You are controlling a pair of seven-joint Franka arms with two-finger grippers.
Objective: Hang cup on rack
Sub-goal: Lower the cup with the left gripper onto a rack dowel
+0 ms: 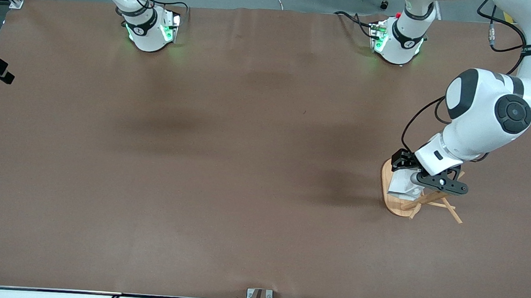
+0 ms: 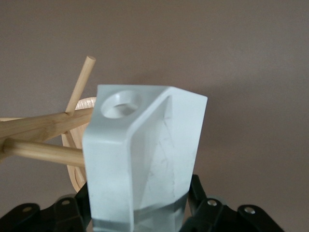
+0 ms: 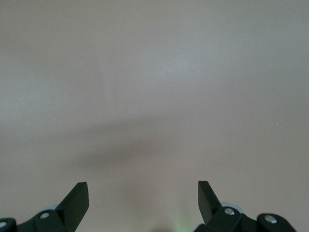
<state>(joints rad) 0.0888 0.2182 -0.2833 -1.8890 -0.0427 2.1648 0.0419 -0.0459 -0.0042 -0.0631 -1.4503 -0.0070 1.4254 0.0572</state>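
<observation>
Next, my left gripper releases the white faceted cup on the rack's peg (image 1: 420,194) (image 2: 67,153) that reaches out over the oval base.
My left gripper (image 1: 412,179) is shut on the white faceted cup (image 1: 403,185) and holds it over the bamboo rack (image 1: 395,206), close beside its post and pegs (image 1: 434,199). In the left wrist view the cup (image 2: 145,154) fills the middle between the black fingers (image 2: 199,193). Its blocky handle faces the camera and the round hole (image 2: 120,104) shows nothing in it. The rack's thick post and one peg (image 2: 43,126) run up to the cup's side; another peg (image 2: 80,83) sticks up beside it. I cannot tell whether they touch. My right gripper (image 3: 143,193) is open and empty above bare table.
The rack's oval base (image 2: 74,175) stands on the brown table cover (image 1: 246,166) near the left arm's end. Both arm bases (image 1: 150,31) stand along the table's edge farthest from the front camera. The right arm waits, its hand just in the front view at the far left edge.
</observation>
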